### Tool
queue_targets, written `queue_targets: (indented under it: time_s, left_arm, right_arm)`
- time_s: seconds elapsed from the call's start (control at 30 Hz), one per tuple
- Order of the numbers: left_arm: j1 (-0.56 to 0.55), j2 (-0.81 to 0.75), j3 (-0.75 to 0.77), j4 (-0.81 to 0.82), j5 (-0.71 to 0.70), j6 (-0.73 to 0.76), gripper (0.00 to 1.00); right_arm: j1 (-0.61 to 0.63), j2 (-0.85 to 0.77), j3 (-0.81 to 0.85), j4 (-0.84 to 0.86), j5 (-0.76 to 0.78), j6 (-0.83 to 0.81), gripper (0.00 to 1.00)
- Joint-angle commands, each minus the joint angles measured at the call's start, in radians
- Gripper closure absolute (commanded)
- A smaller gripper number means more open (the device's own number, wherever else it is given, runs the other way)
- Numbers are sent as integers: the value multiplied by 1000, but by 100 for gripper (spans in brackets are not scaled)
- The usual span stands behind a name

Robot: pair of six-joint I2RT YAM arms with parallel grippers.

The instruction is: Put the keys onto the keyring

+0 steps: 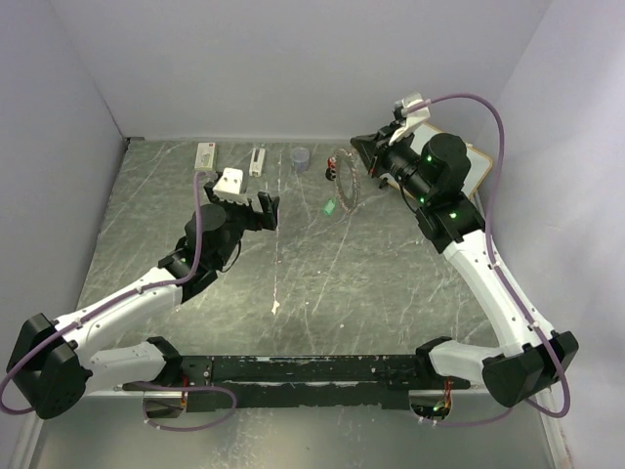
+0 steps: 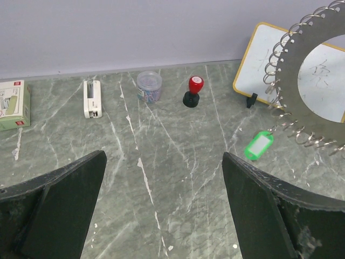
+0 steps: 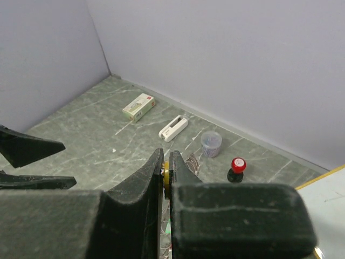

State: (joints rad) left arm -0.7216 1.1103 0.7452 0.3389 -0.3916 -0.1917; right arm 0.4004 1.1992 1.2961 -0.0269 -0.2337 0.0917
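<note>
Next, my right gripper lets go of the yellow tag on the large flat ring on the open table, back toward my base from the red-topped black stamp (image 1: pixel 336 233).
The keyring (image 2: pixel 290 65), a wide metal ring rimmed with small wire loops, hangs in the air from my right gripper, at the right of the left wrist view. From above it shows as a thin ellipse (image 1: pixel 344 183). A green tag (image 2: pixel 259 145) lies at its lower rim, touching the loops, also visible from above (image 1: pixel 331 206). My right gripper (image 3: pixel 166 157) is shut on the yellow tag (image 3: pixel 167 174), right above the keyring's loops (image 3: pixel 192 162). I cannot tell whether that yellow tag is hooked on. My left gripper (image 2: pixel 163 162) hangs open over bare table, left of the keyring (image 1: pixel 256 209).
Along the back wall sit a green-white box (image 2: pixel 13 105), a white stapler (image 2: pixel 92 99), a small cup of clips (image 2: pixel 149 86) and a red-topped black stamp (image 2: pixel 194 91). A yellow-framed whiteboard (image 2: pixel 253 62) stands behind the keyring at the right.
</note>
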Motion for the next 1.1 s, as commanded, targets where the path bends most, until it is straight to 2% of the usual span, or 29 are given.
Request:
queue_targets:
  time_s: [0.0, 0.4, 0.73, 0.97, 1.07]
  left_arm:
    - [-1, 12, 46, 0, 17, -8, 0]
    - [-1, -27, 19, 19, 1, 3, 0]
    - [-1, 14, 50, -22, -48, -25, 0]
    - [-1, 3, 54, -35, -28, -11, 0]
    - [-1, -16, 27, 6, -21, 3, 0]
  right_arm:
    - [-3, -41, 38, -9, -16, -4, 100]
    - [-1, -45, 48, -30, -8, -11, 100]
    - [-1, -38, 49, -32, -5, -12, 100]
    - [-2, -36, 48, -30, -2, -11, 100]
    - [-1, -29, 48, -28, 2, -4, 100]
